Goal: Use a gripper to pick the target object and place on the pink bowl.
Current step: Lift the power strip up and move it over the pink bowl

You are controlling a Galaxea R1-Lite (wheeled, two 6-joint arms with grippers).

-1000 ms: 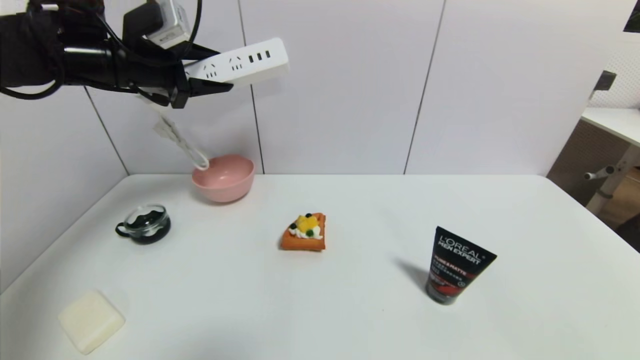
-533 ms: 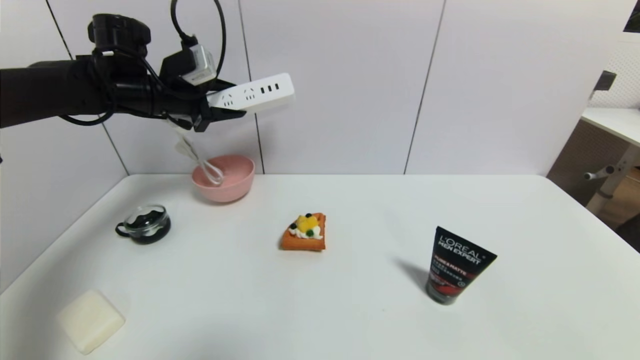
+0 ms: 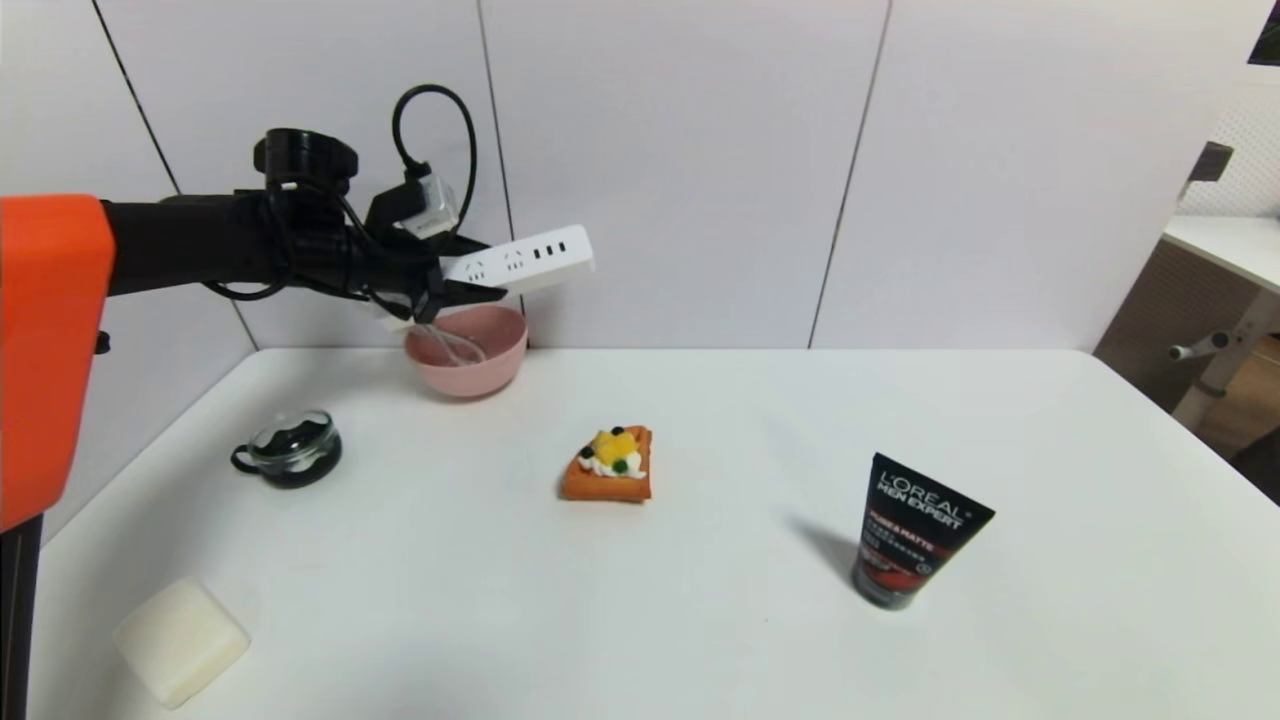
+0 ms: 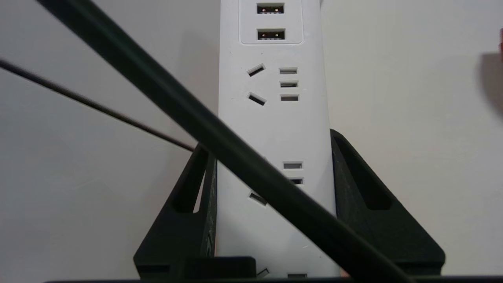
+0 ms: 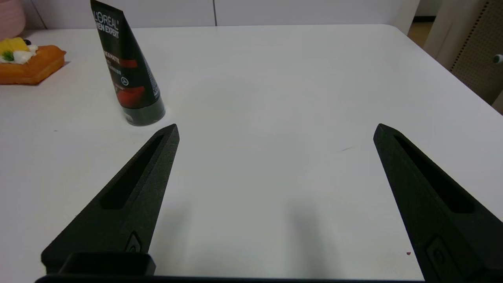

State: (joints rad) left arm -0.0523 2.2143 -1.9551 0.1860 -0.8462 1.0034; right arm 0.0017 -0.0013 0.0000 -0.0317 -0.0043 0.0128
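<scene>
My left gripper needs to let go of the white power strip across the rim of the pink bowl (image 3: pixel 487 331), with its USB end sticking out.
My left gripper (image 3: pixel 462 291) is shut on the white power strip (image 3: pixel 520 260), holding it nearly level just above the pink bowl (image 3: pixel 467 352) at the table's far left. The strip's free end with the USB slots juts past the bowl's right rim. Its bundled white cord (image 3: pixel 450 345) hangs down into the bowl. In the left wrist view the strip (image 4: pixel 275 118) runs between both black fingers (image 4: pixel 353 173), with a black cable across it. My right gripper (image 5: pixel 275 129) is open above bare table at the right, outside the head view.
On the white table (image 3: pixel 760 620) are a dark glass cup (image 3: pixel 290 448), a cream square block (image 3: pixel 180 640), an orange toy cake (image 3: pixel 610 465) and a black L'Oreal tube (image 3: pixel 912 530). The wall stands right behind the bowl.
My left arm has come down and slightly right with the power strip, from high above to just over the bowl. The cord now rests inside the bowl, which has shifted slightly right.
</scene>
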